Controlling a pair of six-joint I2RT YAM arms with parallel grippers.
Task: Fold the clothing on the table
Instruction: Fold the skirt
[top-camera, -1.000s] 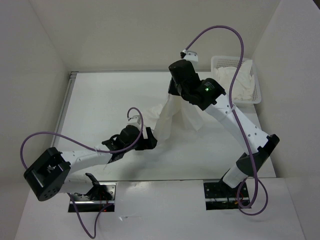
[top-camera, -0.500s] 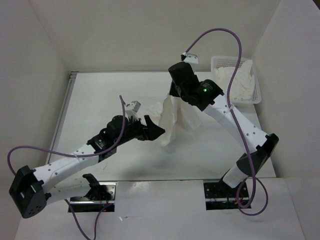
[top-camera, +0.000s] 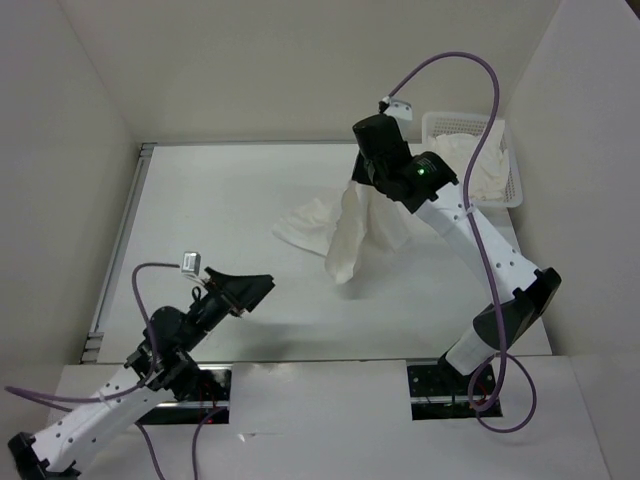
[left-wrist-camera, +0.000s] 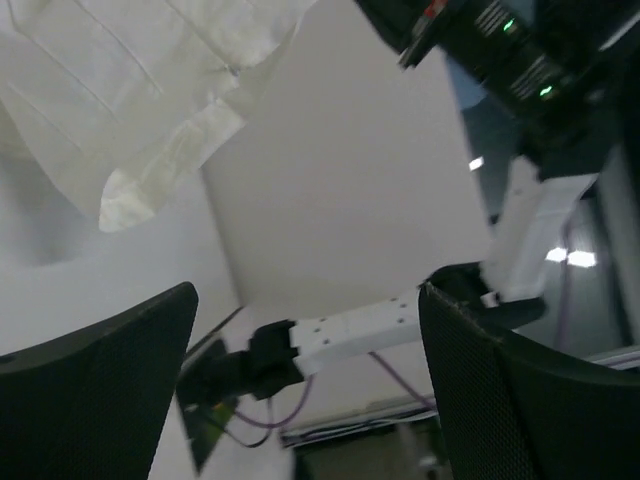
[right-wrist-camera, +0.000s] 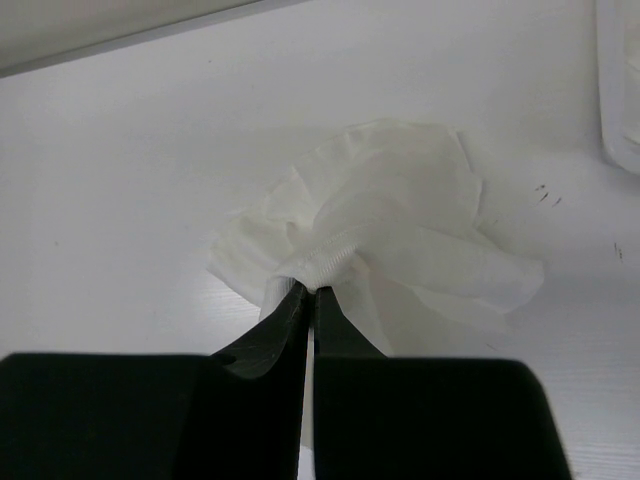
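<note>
The robot's left gripper will next move to the lowest hanging corner (top-camera: 342, 279) (left-wrist-camera: 124, 212) of the clothing, below the right gripper, and close there.
The clothing (top-camera: 345, 225), a thin white garment, hangs bunched from my right gripper (top-camera: 372, 184), and its lower folds spread on the table (top-camera: 220, 200). In the right wrist view the right gripper (right-wrist-camera: 312, 292) is shut on a ribbed hem of the clothing (right-wrist-camera: 400, 230), which is crumpled below it. My left gripper (top-camera: 252, 287) is open and holds nothing. It is raised near the table's front left, well apart from the garment. In the left wrist view the left gripper (left-wrist-camera: 308, 300) has wide-apart fingers (left-wrist-camera: 100, 380), and a corner of the clothing (left-wrist-camera: 150, 100) shows at the upper left.
A white mesh basket (top-camera: 512, 190) with a heap of white cloth (top-camera: 470, 165) stands at the back right, close behind the right arm. White walls close in the left, back and right sides. The basket's edge (right-wrist-camera: 620, 90) shows in the right wrist view.
My left arm has let go and pulled back from the garment to the near left. The garment's left part has stayed on the table. The right gripper has shifted slightly right, still gripping.
</note>
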